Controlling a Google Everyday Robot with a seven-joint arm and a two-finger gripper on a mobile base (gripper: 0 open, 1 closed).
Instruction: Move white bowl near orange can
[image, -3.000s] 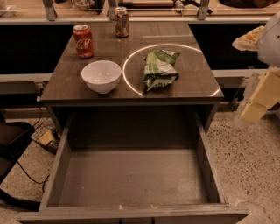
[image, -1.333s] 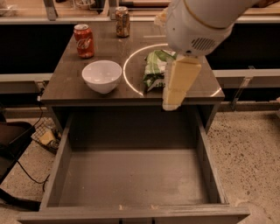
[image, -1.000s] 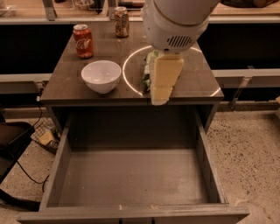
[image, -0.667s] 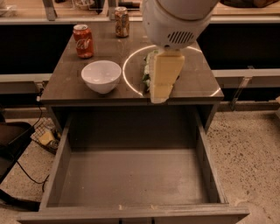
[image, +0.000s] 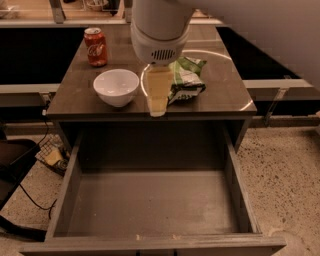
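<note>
The robot's gripper needs to next close on the near rim (image: 128, 93) of the white bowl, on the side toward the green chip bag.
The white bowl (image: 116, 86) stands upright and empty on the dark table top (image: 80, 95), left of centre near the front edge. My gripper (image: 157, 98) hangs from the big white arm (image: 160, 30) just right of the bowl, over the table's front edge, apart from the bowl. It holds nothing that I can see. The orange can is hidden behind the arm at the back of the table.
A red cola can (image: 95, 46) stands behind the bowl at the back left. A green chip bag (image: 186, 80) lies right of the gripper. A wide drawer (image: 150, 200) stands pulled open below the table front. Cables and clutter (image: 52, 156) lie on the floor at left.
The arm has swung in from the right and moved left across the chip bag, so the gripper now hangs close beside the bowl. The arm now covers the orange can.
</note>
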